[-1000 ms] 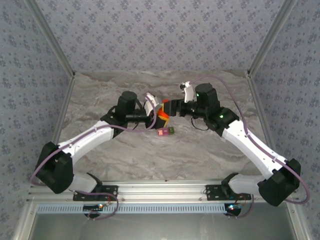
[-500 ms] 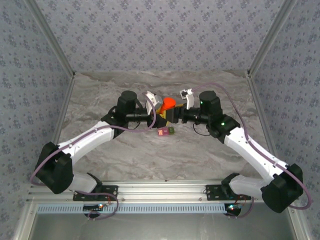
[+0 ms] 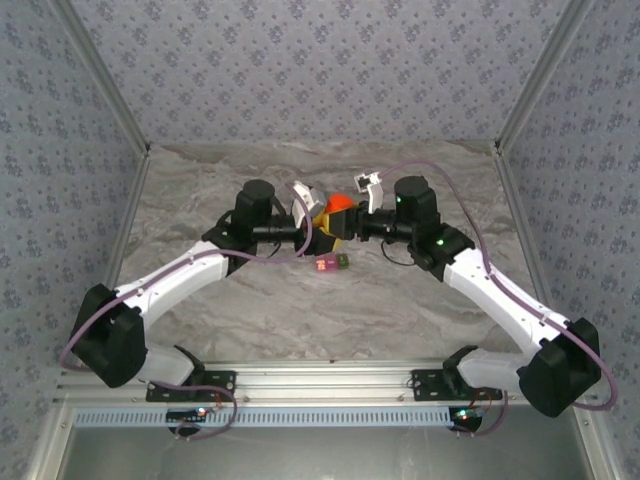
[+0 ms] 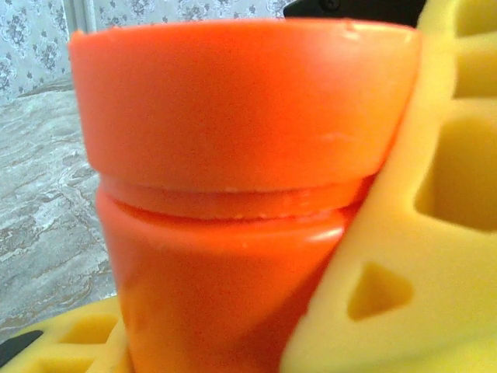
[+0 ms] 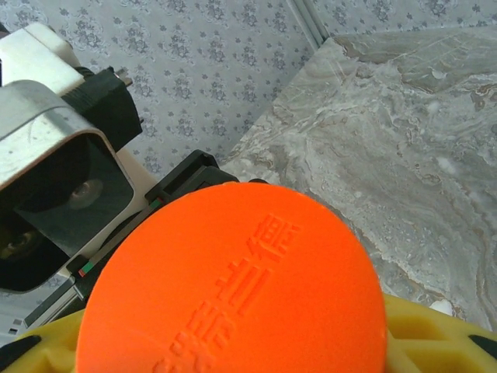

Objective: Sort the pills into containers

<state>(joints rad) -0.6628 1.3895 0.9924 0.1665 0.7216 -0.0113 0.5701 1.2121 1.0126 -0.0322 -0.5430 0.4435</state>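
Note:
I will set the orange bottle on the bare marble tabletop (image 3: 414,236) beneath my right gripper's black wrist, away from the containers.
An orange pill bottle (image 3: 336,208) hangs above the table's middle, and my left gripper (image 3: 321,229) is shut on its body. In the left wrist view the bottle (image 4: 225,280) stands upright under its wider cap (image 4: 241,101), pressed by a yellow finger pad (image 4: 435,249). My right gripper (image 3: 347,216) comes in from the right, shut on the cap (image 5: 233,287); a yellow pad (image 5: 446,342) hugs the rim. The containers (image 3: 331,264), a small pink and olive-green pair, lie on the table just below the bottle. The pills are hidden.
The marble tabletop (image 3: 300,310) spreads out in front of the containers. Patterned walls (image 3: 320,70) close the back and both sides. The left wrist's camera housing (image 5: 54,186) sits close behind the cap in the right wrist view.
My right gripper has shifted left and settled over the bottle's cap, its jaws narrowing onto it. The left arm and the containers have stayed put.

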